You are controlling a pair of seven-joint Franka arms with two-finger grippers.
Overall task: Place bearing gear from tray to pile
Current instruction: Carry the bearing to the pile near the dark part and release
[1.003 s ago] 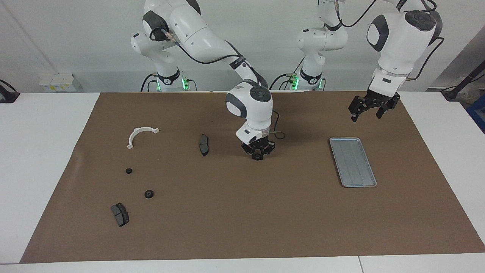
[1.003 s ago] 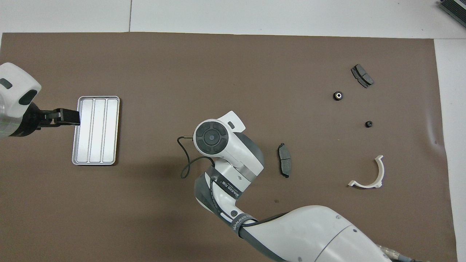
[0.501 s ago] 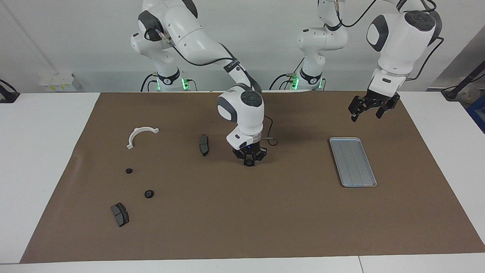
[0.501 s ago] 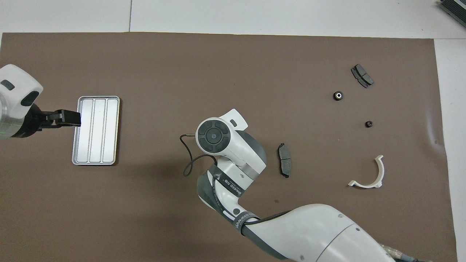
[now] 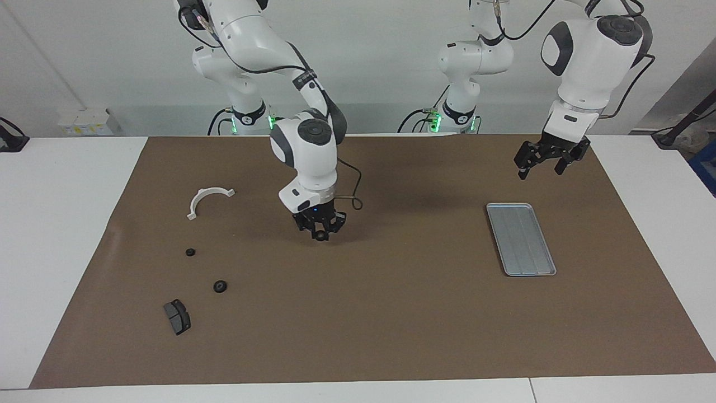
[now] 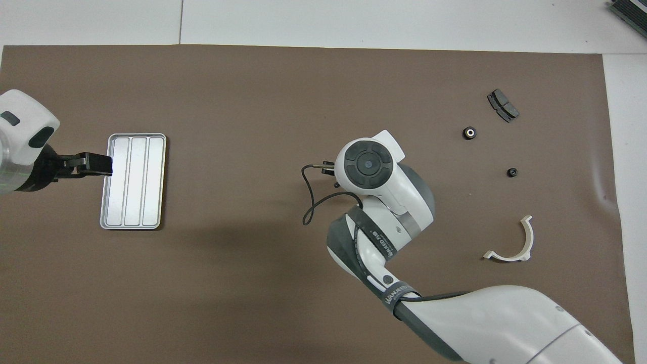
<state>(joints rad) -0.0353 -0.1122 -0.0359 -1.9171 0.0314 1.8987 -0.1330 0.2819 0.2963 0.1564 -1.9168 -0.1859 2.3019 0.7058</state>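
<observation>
Next, I release the bearing gear, now low over the brown mat's middle, from my right gripper between the shiny-centred round part and the white half-ring bracket (image 6: 462, 197).
My right gripper (image 5: 320, 230) hangs low over the middle of the brown mat, shut on a small black round bearing gear (image 5: 320, 236). In the overhead view its own wrist hides both. The silver tray (image 5: 521, 238) (image 6: 132, 180) lies toward the left arm's end. The pile lies toward the right arm's end: a white half-ring bracket (image 5: 208, 200) (image 6: 513, 242), a dark brake pad (image 5: 177, 316) (image 6: 502, 105) and two small black round parts (image 5: 190, 252) (image 5: 220, 286). My left gripper (image 5: 541, 167) waits open above the mat at the tray's outer long edge, away from the right arm.
The brown mat (image 5: 391, 324) covers most of the white table. A black cable (image 6: 311, 202) loops off the right wrist. The right arm's forearm (image 6: 480, 323) crosses the mat's near part in the overhead view.
The right gripper has carried the bearing gear toward the right arm's end of the table. It now covers the brake pad that lay in the middle. The left arm has stayed put.
</observation>
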